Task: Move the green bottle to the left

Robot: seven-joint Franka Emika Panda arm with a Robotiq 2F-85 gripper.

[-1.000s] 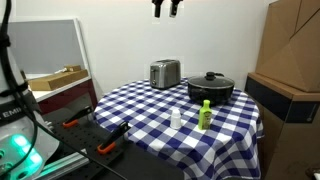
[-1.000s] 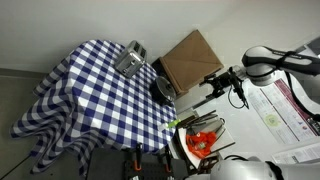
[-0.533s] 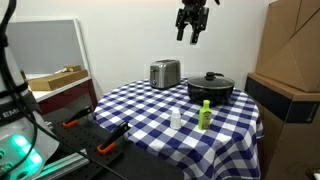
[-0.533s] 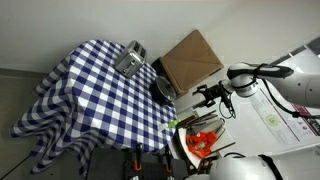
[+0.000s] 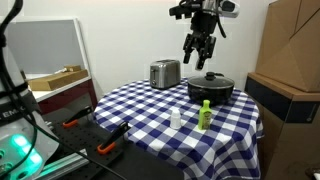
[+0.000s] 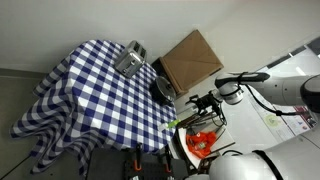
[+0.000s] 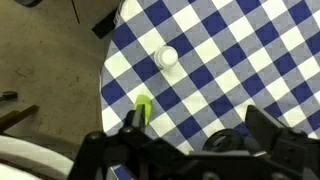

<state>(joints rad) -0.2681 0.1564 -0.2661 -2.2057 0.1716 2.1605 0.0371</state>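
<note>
My gripper is to go down next to the green bottle's top (image 5: 206, 104) (image 7: 146, 112), beside the small white bottle, and close there.
The green bottle (image 5: 205, 114) stands upright near the front edge of the blue-and-white checked table (image 5: 150, 110); it shows in the wrist view (image 7: 141, 111) from above and as a speck in an exterior view (image 6: 171, 124). A small white bottle (image 5: 176, 119) stands just beside it, also seen in the wrist view (image 7: 167, 58). My gripper (image 5: 199, 58) hangs open and empty high above the table, over the black pot (image 5: 211, 87); its jaws (image 7: 185, 135) frame the wrist view's lower edge.
A silver toaster (image 5: 165, 72) stands at the back of the table. Cardboard boxes (image 5: 290, 60) stand beside the table. A shelf with a flat cardboard box (image 5: 55, 78) and tools lie on the other side. Floor lies beyond the table edge (image 7: 50, 60).
My gripper has come down from the top of the view and moved toward the table, now hanging above the pot. The bottles have not moved.
</note>
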